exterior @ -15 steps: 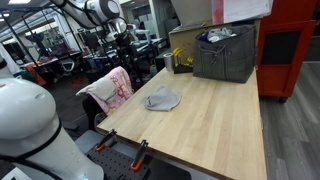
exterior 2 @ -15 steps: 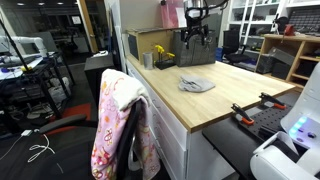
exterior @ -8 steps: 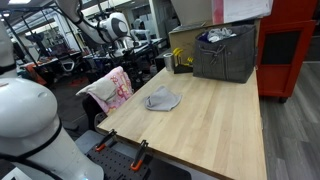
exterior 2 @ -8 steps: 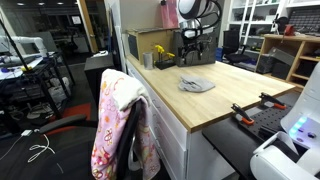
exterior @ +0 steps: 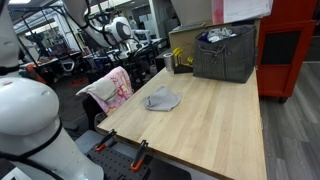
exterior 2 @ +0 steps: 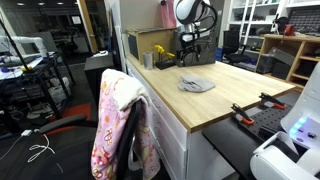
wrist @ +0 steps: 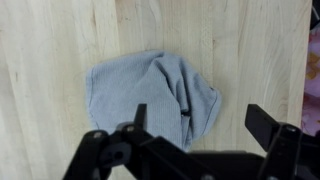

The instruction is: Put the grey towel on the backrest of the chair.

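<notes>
The grey towel's corner (exterior: 147, 101) (wrist: 212, 101) nearest the chair with the pink patterned cloth is next for my gripper to go to and close on.
The grey towel (exterior: 161, 98) lies crumpled on the wooden table (exterior: 210, 120), near its edge by the chair; it also shows in an exterior view (exterior 2: 196, 84) and in the wrist view (wrist: 150, 95). The chair (exterior: 108, 92) stands beside the table with a pink patterned cloth (exterior 2: 118, 120) over its backrest. My gripper (wrist: 200, 120) is open and empty, hovering above the towel; in one exterior view (exterior: 128, 42) (exterior 2: 191, 48) it hangs in the air in front of the dark grey bin.
A dark grey bin (exterior: 225, 52) and a box with a yellow item (exterior: 180, 58) stand at the table's back. Clamps (exterior: 138, 155) grip the table's near edge. A red cabinet (exterior: 290, 45) is behind. Desks and chairs fill the room beyond.
The arm has lowered and moved toward the towel over the last second. The towel and chair have not moved.
</notes>
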